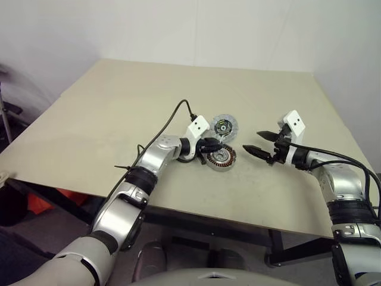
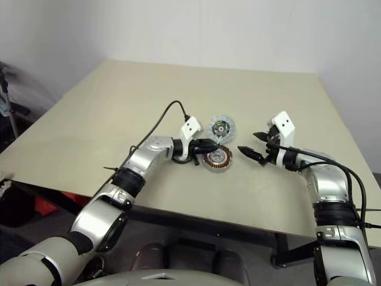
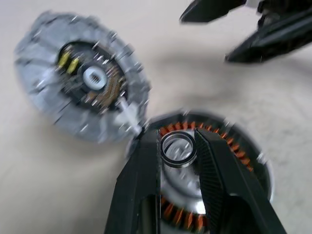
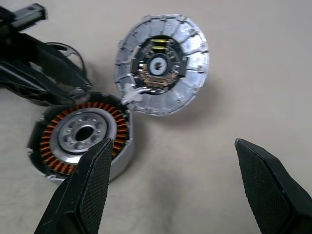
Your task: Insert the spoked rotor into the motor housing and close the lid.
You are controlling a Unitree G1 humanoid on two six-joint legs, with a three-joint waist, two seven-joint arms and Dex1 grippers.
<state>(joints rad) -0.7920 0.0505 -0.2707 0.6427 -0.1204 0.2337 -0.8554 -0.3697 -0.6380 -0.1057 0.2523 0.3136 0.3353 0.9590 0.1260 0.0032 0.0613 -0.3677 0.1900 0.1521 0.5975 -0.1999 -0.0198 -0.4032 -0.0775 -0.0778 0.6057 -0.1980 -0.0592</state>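
Observation:
My left gripper should release the metal ring in the silvery centre of the motor housing (image 1: 221, 155) (image 3: 184, 174), inside the copper windings. The metal ring is now over the housing.
The motor housing (image 1: 222, 158), a short cylinder with copper windings around a silvery centre, sits mid-table. Touching its far rim is the lid (image 1: 225, 126), a pale disc whose dark inner centre (image 4: 158, 66) shows greenish marks. My left gripper (image 3: 178, 134) reaches in from the left over the housing (image 3: 234, 146), shut on a small dark-rimmed metal ring (image 3: 179, 148). I cannot tell whether this ring belongs to the spoked rotor. My right gripper (image 1: 251, 141) hangs wide open just right of the housing (image 4: 53, 139), pointing at it, with nothing between its fingers.
The beige table (image 1: 119, 119) is bare around the parts, with its front edge (image 1: 238, 217) close to me and white walls behind and to the right. A black cable (image 1: 172, 119) arcs over my left forearm.

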